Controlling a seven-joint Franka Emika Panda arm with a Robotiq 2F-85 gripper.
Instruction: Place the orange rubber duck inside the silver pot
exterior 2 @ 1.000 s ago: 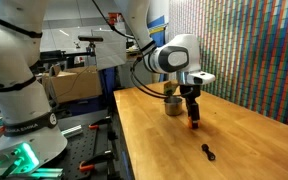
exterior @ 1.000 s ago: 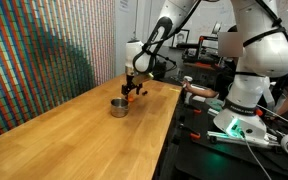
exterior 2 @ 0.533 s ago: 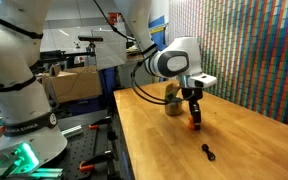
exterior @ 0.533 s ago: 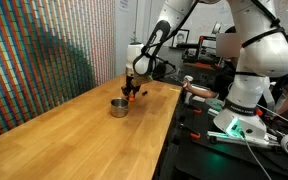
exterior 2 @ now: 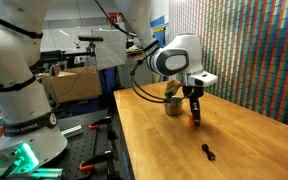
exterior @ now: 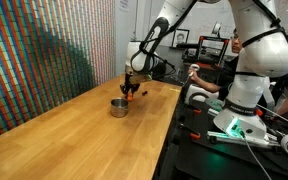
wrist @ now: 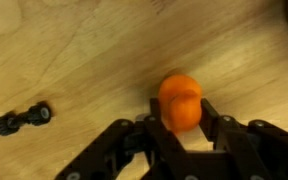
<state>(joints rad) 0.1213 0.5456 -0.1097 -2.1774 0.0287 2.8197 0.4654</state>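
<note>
Next, my gripper should lift the orange rubber duck and release it from above into the silver pot (exterior: 119, 105) that stands on the wooden table.
The orange rubber duck (wrist: 180, 102) sits between my gripper's (wrist: 182, 110) two black fingers, which are shut on its sides just above the wooden table. In both exterior views the duck (exterior 2: 194, 122) (exterior: 129, 96) shows as a small orange spot at the tip of the gripper (exterior 2: 194, 115) (exterior: 130, 91). The silver pot (exterior 2: 172, 104) (exterior: 118, 106) stands upright on the table right beside the gripper, apart from it. The pot's rim shows at the top right corner of the wrist view.
A small dark pair of toy wheels on an axle lies on the wooden table (exterior: 74, 135) a short way from the duck. A person (exterior: 198, 78) and equipment are beyond the table's edge. A striped wall (exterior 2: 254, 50) runs along the table's far side.
The jaws have closed from wide open onto the duck. The arm has hardly moved. The person's hand beyond the table has risen.
</note>
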